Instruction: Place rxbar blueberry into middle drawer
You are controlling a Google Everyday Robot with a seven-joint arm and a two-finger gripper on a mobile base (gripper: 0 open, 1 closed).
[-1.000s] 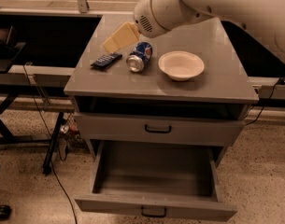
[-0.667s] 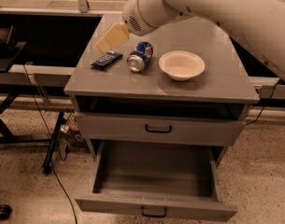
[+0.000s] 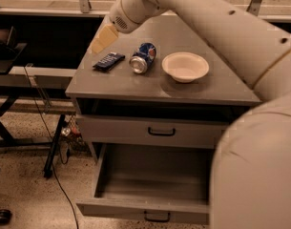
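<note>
The rxbar blueberry is beside the blue soda can. My gripper needs to next go down to the middle of the rxbar blueberry (image 3: 108, 62) and close there.
The rxbar blueberry (image 3: 109, 61), a flat dark navy bar, lies on the grey cabinet top (image 3: 135, 87) near its left edge. My gripper (image 3: 103, 38), tan coloured, hangs just above and behind the bar, slightly to its left, at the end of my white arm, which sweeps in from the right. The middle drawer (image 3: 103, 175) is pulled out below, a grey tray with side walls and a black handle (image 3: 157, 217) on its front. Its right part is hidden behind my arm.
A blue soda can (image 3: 142, 57) lies right of the bar. A white bowl (image 3: 185, 67) sits further right. A shut drawer front (image 3: 135, 131) with a black handle is above the open one. Black stands and cables are on the floor at left.
My arm has swung left and nearer the camera, filling the right side of the view. The gripper has shifted left and down, closer to the bar. Nothing on the top has moved.
</note>
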